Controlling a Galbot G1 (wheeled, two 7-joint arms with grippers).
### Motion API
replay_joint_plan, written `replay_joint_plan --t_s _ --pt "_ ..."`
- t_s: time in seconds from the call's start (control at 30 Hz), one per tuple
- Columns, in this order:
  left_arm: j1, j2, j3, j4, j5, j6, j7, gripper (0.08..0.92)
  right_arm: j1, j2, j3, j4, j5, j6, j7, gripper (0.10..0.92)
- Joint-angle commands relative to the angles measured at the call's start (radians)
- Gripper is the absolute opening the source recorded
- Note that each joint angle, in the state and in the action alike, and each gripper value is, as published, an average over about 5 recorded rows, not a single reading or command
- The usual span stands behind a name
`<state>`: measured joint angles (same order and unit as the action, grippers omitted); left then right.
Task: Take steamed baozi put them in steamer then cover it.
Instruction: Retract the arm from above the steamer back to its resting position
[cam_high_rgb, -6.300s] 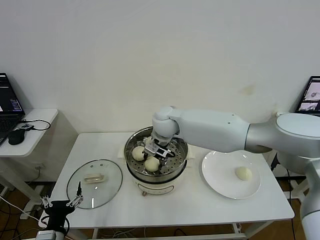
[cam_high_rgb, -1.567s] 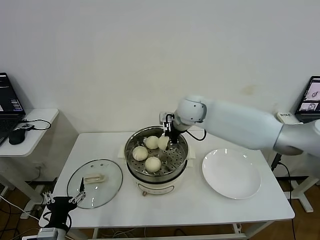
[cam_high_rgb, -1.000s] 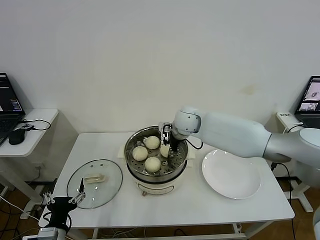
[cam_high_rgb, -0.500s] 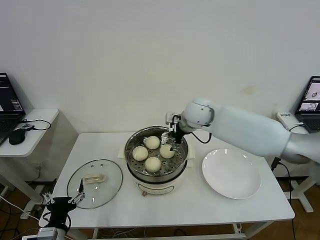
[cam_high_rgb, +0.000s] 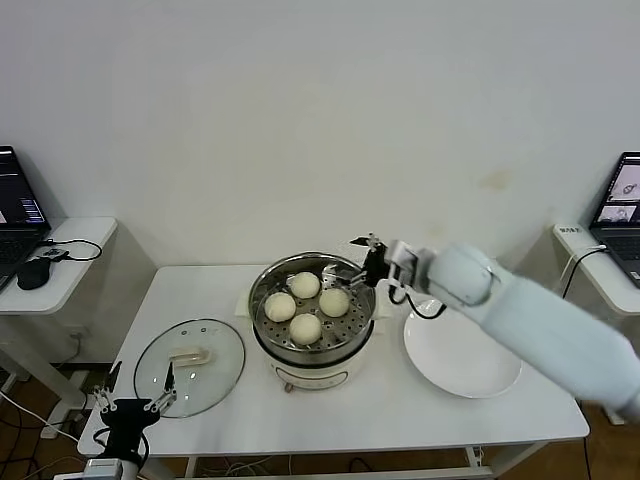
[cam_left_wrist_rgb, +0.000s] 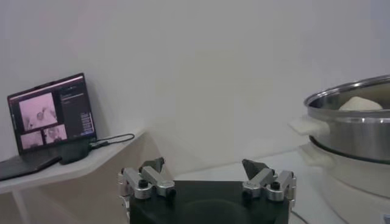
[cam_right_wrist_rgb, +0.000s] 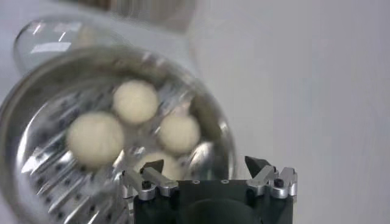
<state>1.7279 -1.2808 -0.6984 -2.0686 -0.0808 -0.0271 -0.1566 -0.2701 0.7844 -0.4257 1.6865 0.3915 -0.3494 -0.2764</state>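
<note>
My left gripper should grip the white handle (cam_high_rgb: 188, 356) of the cover, because the baozi are in the steamer and it should be covered next.
The steamer (cam_high_rgb: 330, 351) stands mid-table with four baozi on its perforated tray: one at the back (cam_high_rgb: 304, 285), one on the right (cam_high_rgb: 334, 301), one on the left (cam_high_rgb: 279, 306) and one at the front (cam_high_rgb: 305, 328). My right gripper (cam_high_rgb: 368, 262) is open and empty, just above the pot's back right rim. Its wrist view shows open jaws (cam_right_wrist_rgb: 207, 165) over the baozi (cam_right_wrist_rgb: 95, 138) in the steamer (cam_right_wrist_rgb: 36, 103). The cover (cam_high_rgb: 190, 352) lies flat on the table left of the steamer. My left gripper (cam_high_rgb: 135, 405) is open and empty, low by the cover's front edge.
An empty white plate (cam_high_rgb: 462, 348) lies right of the steamer. A side table with a laptop (cam_left_wrist_rgb: 52, 115) and a mouse (cam_high_rgb: 33, 272) stands at the far left. In the left wrist view the steamer (cam_left_wrist_rgb: 353, 128) shows with one baozi's top (cam_left_wrist_rgb: 361, 104).
My right gripper let go of the fourth baozi in the steamer, then rose and drew back to the right past the rim. The left arm has barely moved.
</note>
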Motion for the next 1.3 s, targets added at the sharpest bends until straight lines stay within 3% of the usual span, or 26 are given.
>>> replay_joint_plan --t_s 0.03,0.23,0.47,0.73,0.93,1.3 --pt "-0.004 0.001 0.034 0.017 0.032 0.002 -0.014 0.823 -0.883 0.206 0.847 0.085 -0.327 0.437 0.191 0.823" --pt "-0.032 -0.006 0.053 0.068 0.189 -0.014 -0.021 0.823 -1.104 0.48 1.092 0.108 -0.384 0.543 0.132 0.823" --pt "-0.08 0.005 -0.007 0.195 0.733 -0.101 -0.065 0.823 -1.24 0.636 1.231 0.2 -0.344 0.549 0.12 0.823" --pt "-0.038 0.13 -0.036 0.309 1.169 -0.146 -0.131 0.823 -1.28 0.663 1.323 0.194 -0.301 0.534 0.173 0.823" --pt "-0.076 0.13 -0.011 0.354 1.285 -0.14 -0.125 0.823 -1.291 0.68 1.353 0.172 -0.277 0.517 0.191 0.823" --pt "-0.288 0.121 0.043 0.466 1.297 -0.114 -0.073 0.823 -1.306 0.718 1.351 0.159 -0.342 0.524 0.189 0.823"
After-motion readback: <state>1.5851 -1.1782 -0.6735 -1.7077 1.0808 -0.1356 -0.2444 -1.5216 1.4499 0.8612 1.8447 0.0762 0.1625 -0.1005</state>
